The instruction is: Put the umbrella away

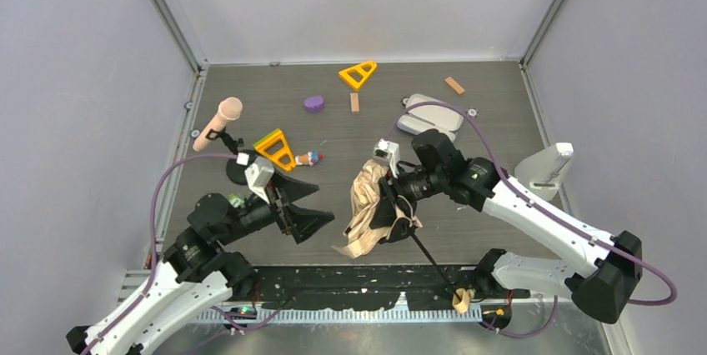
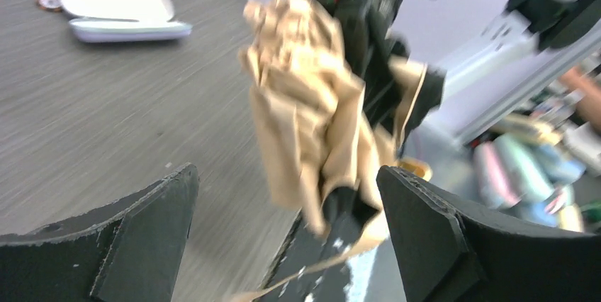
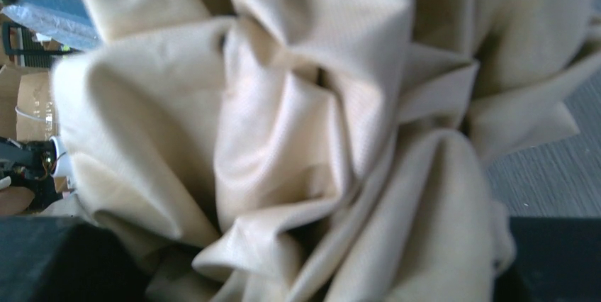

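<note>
Loose fabric hangs past my right gripper; next my left gripper pinches the canopy (image 1: 368, 182) near its top while my right gripper regrips.
The umbrella (image 1: 367, 205) hangs in a crumpled bunch of pale beige fabric near the table's front middle. Its thin black shaft (image 1: 429, 259) slants down to the tan handle (image 1: 461, 298) at the front edge. My right gripper (image 1: 392, 197) is shut on the bunched canopy from the right. In the right wrist view the fabric (image 3: 283, 139) fills the frame between the two fingers of that gripper (image 3: 305, 245). My left gripper (image 1: 321, 207) stands wide open just left of the canopy, apart from it. In the left wrist view the umbrella (image 2: 305, 110) hangs beyond the open left gripper (image 2: 287, 173).
A lavender-grey case (image 1: 429, 117) lies behind the right arm, also seen as the case (image 2: 120, 11). A pink-headed microphone (image 1: 218, 122) stands at the left. Yellow triangles (image 1: 358, 74) (image 1: 277, 148), a purple piece (image 1: 313, 103) and wooden blocks (image 1: 354, 102) (image 1: 454, 85) lie at the back.
</note>
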